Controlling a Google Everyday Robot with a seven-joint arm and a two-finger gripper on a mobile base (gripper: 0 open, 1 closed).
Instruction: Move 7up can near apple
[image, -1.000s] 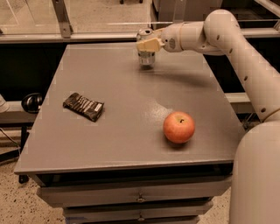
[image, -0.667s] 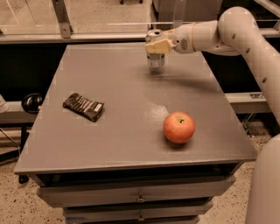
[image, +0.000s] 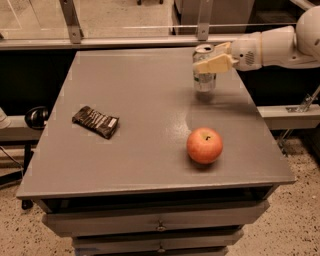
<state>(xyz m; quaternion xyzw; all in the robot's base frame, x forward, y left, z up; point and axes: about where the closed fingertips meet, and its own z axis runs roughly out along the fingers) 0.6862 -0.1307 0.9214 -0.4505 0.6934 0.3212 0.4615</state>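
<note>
The gripper will set the 7up can down upright on the table (image: 231, 140) just behind the apple, toward the white arm's side, and let go of it. The can is now at the back of the table.
The 7up can (image: 205, 81) is a silver-grey can, upright at the back right of the grey table (image: 140, 115), lifted slightly or just touching it. My gripper (image: 210, 59) comes in from the right on a white arm and is shut on the can's upper part; its cream fingers (image: 216, 63) cover the label. The red-orange apple (image: 204, 145) with a short stem sits on the table near the front right, well in front of the can.
A flat dark snack wrapper (image: 96, 121) lies on the left half of the table. Drawers (image: 160, 227) sit under the tabletop. A glass barrier with metal posts (image: 72, 22) runs behind the table.
The gripper has carried the can to the right and toward the front, closer to the apple. The apple and the wrapper have not moved.
</note>
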